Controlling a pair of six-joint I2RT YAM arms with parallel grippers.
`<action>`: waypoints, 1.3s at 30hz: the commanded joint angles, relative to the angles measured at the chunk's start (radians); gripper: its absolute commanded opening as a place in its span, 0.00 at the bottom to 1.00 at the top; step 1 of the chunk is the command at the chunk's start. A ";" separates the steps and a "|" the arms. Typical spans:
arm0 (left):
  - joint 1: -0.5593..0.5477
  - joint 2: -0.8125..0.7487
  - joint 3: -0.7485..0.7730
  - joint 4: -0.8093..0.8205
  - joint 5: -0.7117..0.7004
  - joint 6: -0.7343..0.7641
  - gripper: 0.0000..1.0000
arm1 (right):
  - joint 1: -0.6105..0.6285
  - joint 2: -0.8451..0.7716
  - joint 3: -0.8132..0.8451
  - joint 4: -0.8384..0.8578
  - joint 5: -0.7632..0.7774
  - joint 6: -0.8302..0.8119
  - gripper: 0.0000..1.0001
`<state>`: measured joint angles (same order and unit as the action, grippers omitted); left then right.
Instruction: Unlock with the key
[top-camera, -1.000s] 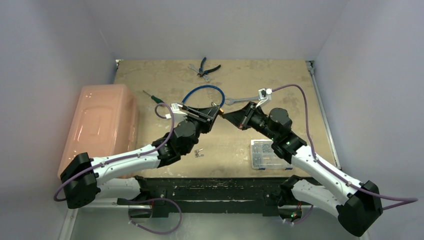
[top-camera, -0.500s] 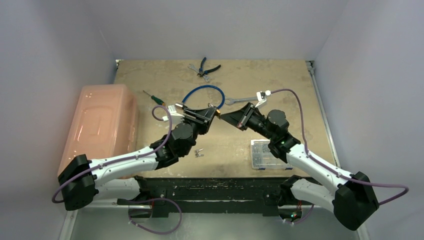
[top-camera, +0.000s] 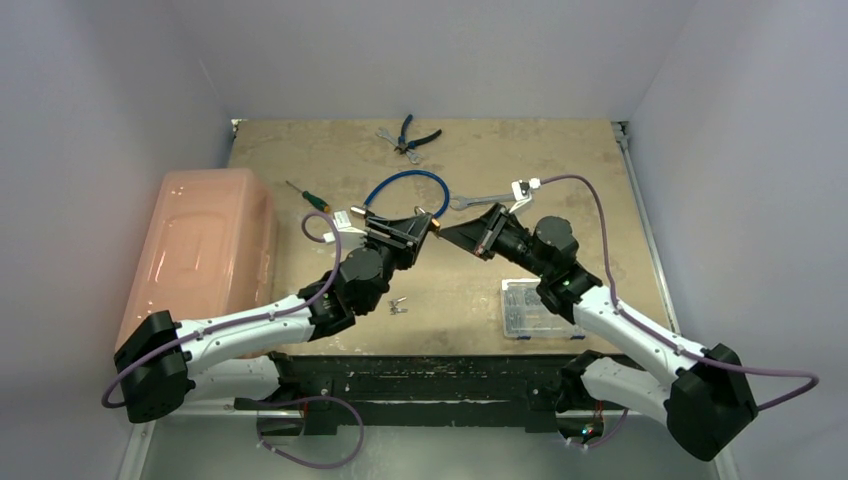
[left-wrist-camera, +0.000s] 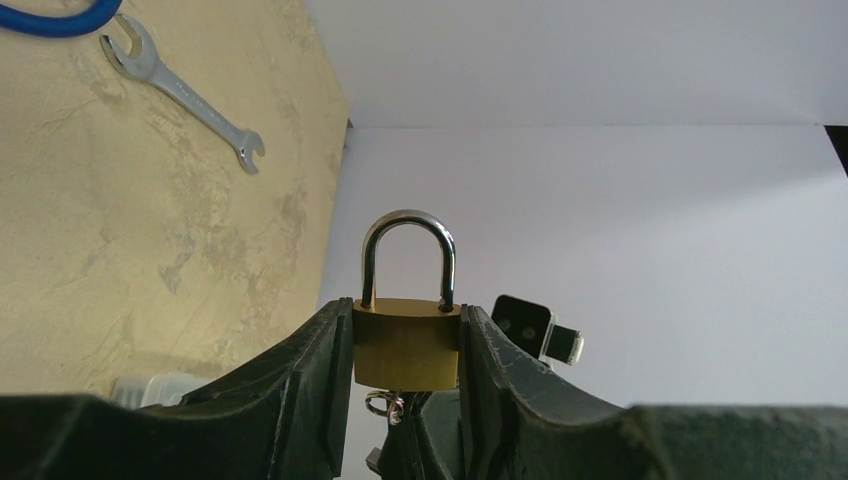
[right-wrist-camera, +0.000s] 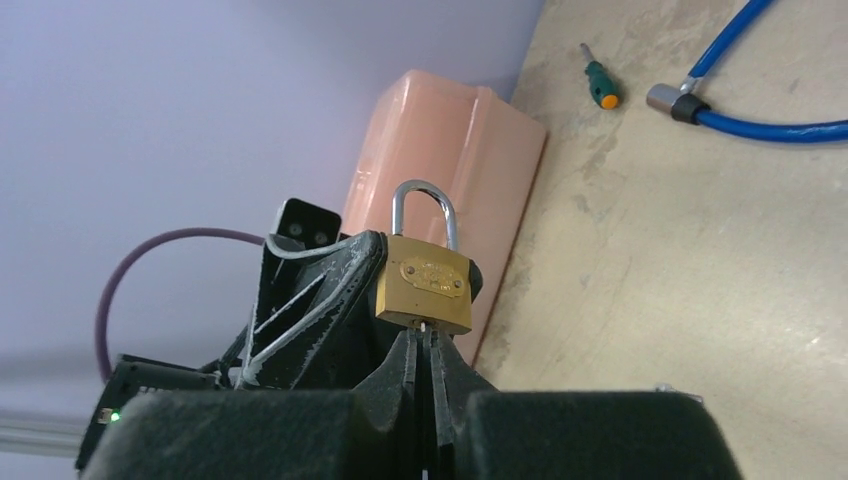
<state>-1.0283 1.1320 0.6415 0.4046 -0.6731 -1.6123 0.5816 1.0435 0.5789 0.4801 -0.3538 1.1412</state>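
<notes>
My left gripper is on the padlock's body, away from its shackle, so next my right gripper leaves the key and takes over the body (right-wrist-camera: 424, 286).
My left gripper (left-wrist-camera: 405, 314) is shut on a small brass padlock (left-wrist-camera: 405, 345), held above the table with its steel shackle closed and pointing away from the camera. From the opposite side, my right gripper (right-wrist-camera: 422, 338) is shut on the key (right-wrist-camera: 422, 325). Only a thin silver sliver of the key shows, entering the keyhole in the padlock's (right-wrist-camera: 425, 283) underside. A small key ring (left-wrist-camera: 385, 403) hangs just below the lock body. In the top view the two grippers meet tip to tip at the padlock (top-camera: 437, 222) over mid-table.
On the table lie a silver wrench (top-camera: 478, 200), a blue cable lock (top-camera: 405, 185), a green screwdriver (top-camera: 305, 195) and pliers (top-camera: 412, 135). A pink container (top-camera: 205, 250) stands at the left edge. A clear parts box (top-camera: 530, 308) and small loose keys (top-camera: 398, 306) lie near the front.
The right arm's forearm and wrist shifted a little early on, and its gripper is still moving slowly. Both grippers stay joined at the padlock; the shackle remains closed.
</notes>
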 joint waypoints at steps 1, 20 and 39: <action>-0.011 -0.038 0.018 0.108 0.015 -0.010 0.00 | 0.002 -0.042 0.086 -0.189 0.044 -0.180 0.16; -0.011 0.010 0.075 0.022 0.031 -0.046 0.00 | 0.003 -0.164 0.234 -0.513 0.074 -0.703 0.79; -0.010 0.041 0.117 -0.041 0.051 -0.083 0.00 | 0.139 -0.041 0.319 -0.485 0.332 -0.729 0.76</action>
<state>-1.0355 1.1740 0.7074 0.3260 -0.6270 -1.6730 0.6922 0.9852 0.8436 -0.0364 -0.1368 0.4320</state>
